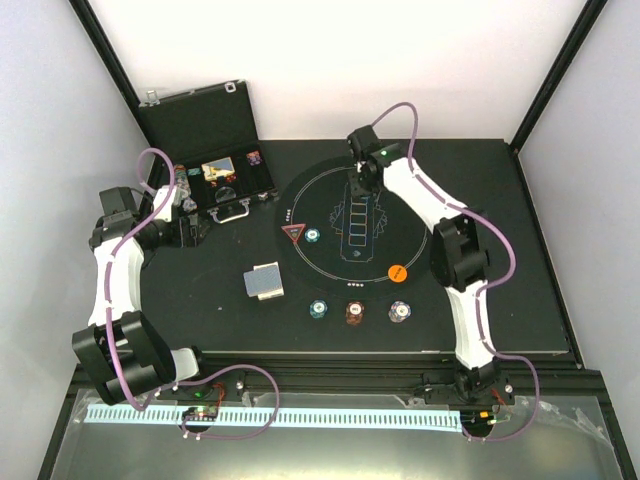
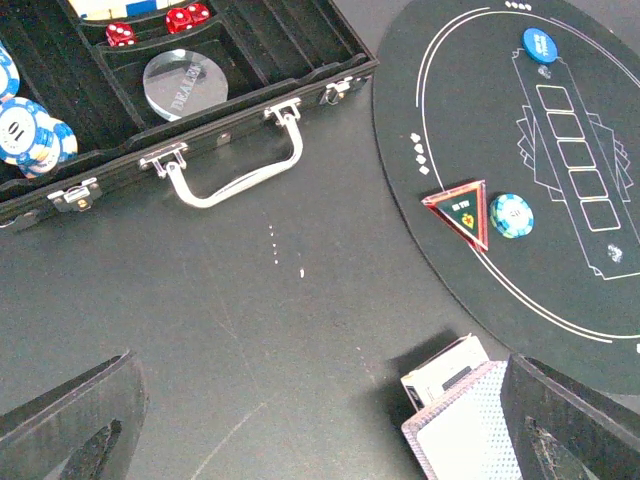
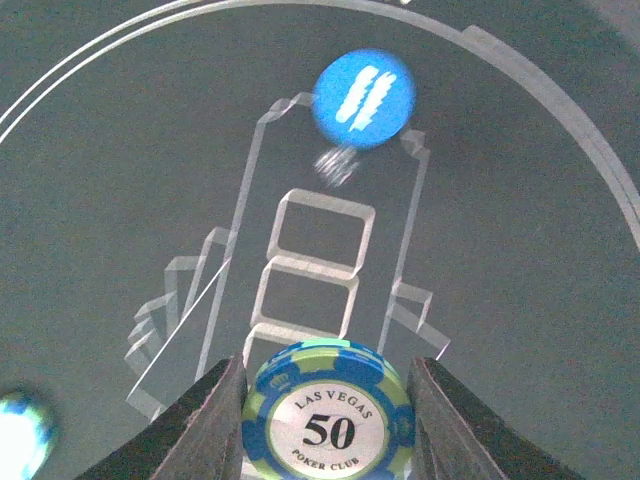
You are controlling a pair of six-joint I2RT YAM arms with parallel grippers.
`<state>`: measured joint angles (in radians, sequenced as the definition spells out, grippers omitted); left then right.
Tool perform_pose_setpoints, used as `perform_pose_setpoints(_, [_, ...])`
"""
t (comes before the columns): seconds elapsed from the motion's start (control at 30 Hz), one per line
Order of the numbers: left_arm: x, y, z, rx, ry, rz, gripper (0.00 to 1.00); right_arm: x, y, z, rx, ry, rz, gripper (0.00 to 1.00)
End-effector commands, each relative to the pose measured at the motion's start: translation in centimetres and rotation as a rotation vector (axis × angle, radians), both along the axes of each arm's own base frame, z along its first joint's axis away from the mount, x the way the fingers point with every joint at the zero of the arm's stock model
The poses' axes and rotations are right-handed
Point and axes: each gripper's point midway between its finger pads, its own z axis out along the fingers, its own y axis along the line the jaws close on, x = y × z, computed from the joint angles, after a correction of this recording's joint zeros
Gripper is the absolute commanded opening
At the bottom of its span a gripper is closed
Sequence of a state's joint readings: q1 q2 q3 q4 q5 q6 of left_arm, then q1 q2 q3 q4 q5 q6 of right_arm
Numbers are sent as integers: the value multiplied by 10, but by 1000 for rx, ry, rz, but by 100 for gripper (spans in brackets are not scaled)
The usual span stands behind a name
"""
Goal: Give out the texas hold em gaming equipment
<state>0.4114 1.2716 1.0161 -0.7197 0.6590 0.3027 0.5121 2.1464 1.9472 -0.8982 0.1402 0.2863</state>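
Next, my right gripper puts the blue-and-green 50 chip, now over the mat's far side, down beside the blue disc (image 1: 379, 192) (image 3: 446, 200), on the side of the blue disc away from the triangle marker.
My right gripper (image 3: 328, 420) is shut on a blue-and-green "50" chip (image 3: 328, 412), held over the far end of the round black mat (image 1: 400, 215); in the top view it is at the mat's far side (image 1: 362, 185). A blue disc (image 3: 364, 98) lies just beyond it. A red triangle marker (image 2: 460, 210) and a teal chip (image 2: 511, 215) lie on the mat's left part. The card deck (image 1: 264, 282) lies left of the mat. An orange disc (image 1: 397, 272) is on the mat's near side. My left gripper (image 2: 322, 385) is open and empty, over the table near the case.
The open black case (image 1: 205, 125) stands at the back left with chips, red dice and a clear dealer button (image 2: 185, 85) inside; its silver handle (image 2: 235, 175) faces me. Teal (image 1: 318, 309), brown (image 1: 354, 313) and grey (image 1: 399, 311) chip stacks sit near the mat's front.
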Motion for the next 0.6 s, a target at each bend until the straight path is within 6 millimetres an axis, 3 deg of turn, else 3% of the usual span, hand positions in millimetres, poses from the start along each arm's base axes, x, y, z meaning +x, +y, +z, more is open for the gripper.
perform_pose_setpoints(0.0, [2,1,17,1,-33,-15,99,43,-36,-22,-49,22,-84,17])
perform_pose_setpoints(0.23, [1,0,16,-6,-31,-23,99,86,-71,-63,-60,37,-163,17])
perform_pose_setpoints(0.37, [1,0,15,-7,-31,-25,99,96,-74,-81,-53,40,-169,18])
perform_pose_setpoints(0.57, [1,0,16,-9,-29,-24,99,106,-66,-87,-12,28,-159,19])
